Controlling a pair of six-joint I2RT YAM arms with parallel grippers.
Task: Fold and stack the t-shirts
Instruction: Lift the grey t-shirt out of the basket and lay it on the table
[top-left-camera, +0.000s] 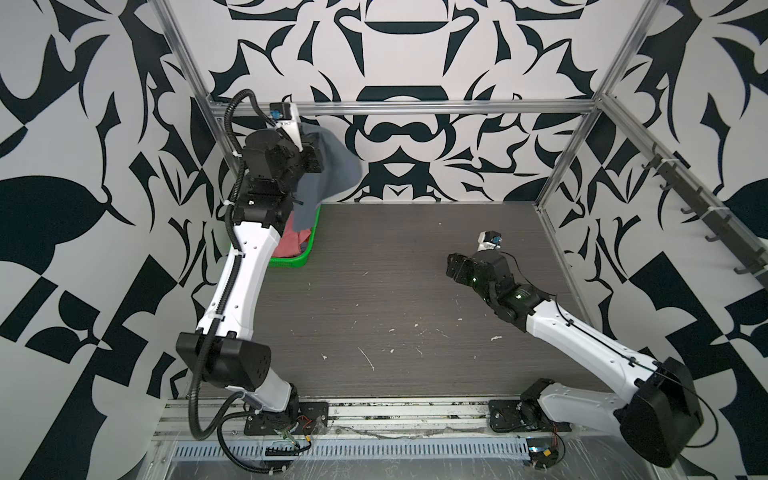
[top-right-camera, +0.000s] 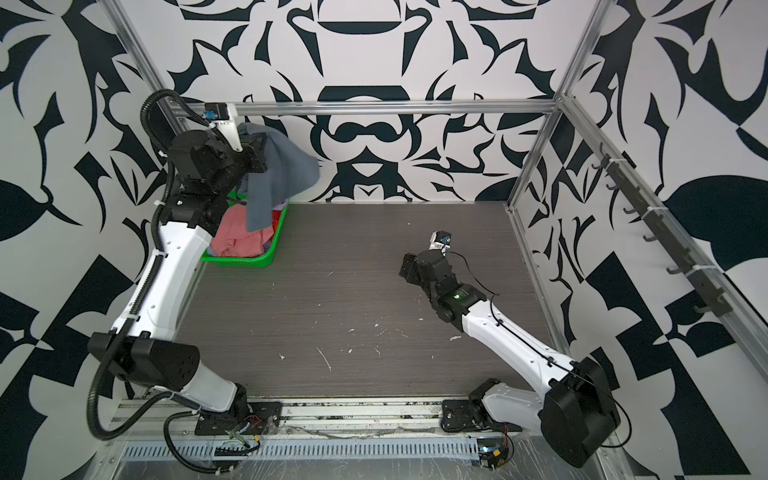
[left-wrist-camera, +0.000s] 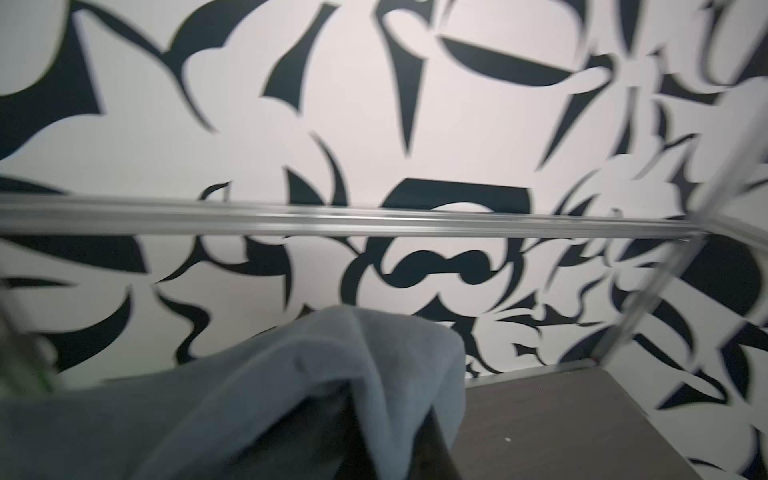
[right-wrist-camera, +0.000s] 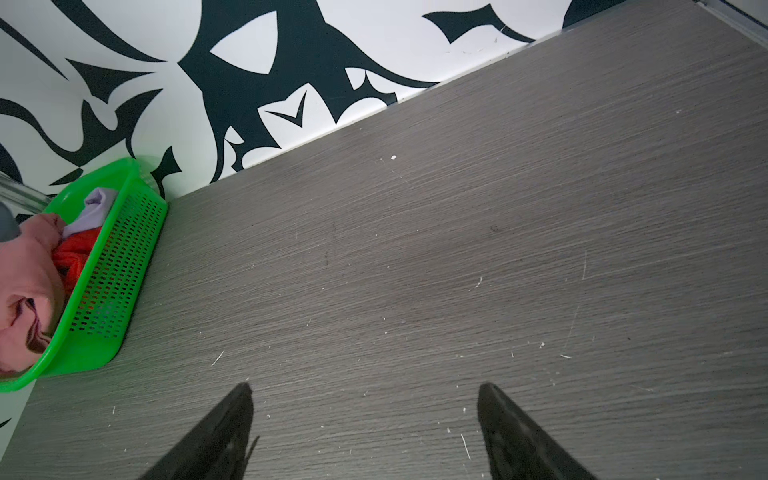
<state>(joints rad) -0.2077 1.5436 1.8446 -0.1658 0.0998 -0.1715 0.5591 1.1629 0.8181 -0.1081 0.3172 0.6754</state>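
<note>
My right gripper is to take hold next of the slate blue-grey t-shirt by its outer side (top-left-camera: 354, 169), away from the basket, once my left gripper has let it down onto the table.
My left gripper (top-left-camera: 320, 154) is raised high at the back left and shut on the slate blue-grey t-shirt (top-left-camera: 334, 168) (top-right-camera: 286, 166). The shirt hangs down from it over the green basket (top-right-camera: 237, 262). In the left wrist view the grey cloth (left-wrist-camera: 291, 390) drapes over the jaws and hides them. A salmon pink t-shirt (top-right-camera: 241, 241) (right-wrist-camera: 25, 266), a lavender one (right-wrist-camera: 94, 210) and a red one (right-wrist-camera: 77, 257) lie crumpled in the basket (right-wrist-camera: 120, 270). My right gripper (top-left-camera: 452, 266) (right-wrist-camera: 365, 390) hovers low over the table's right half, open and empty.
The dark wood-grain table (top-left-camera: 395, 291) stretches between the arms. The basket (top-left-camera: 291, 262) stands in the back left corner against the patterned wall. An aluminium frame rail (top-left-camera: 415, 109) runs along the back, and a post (top-left-camera: 565, 153) stands at the back right.
</note>
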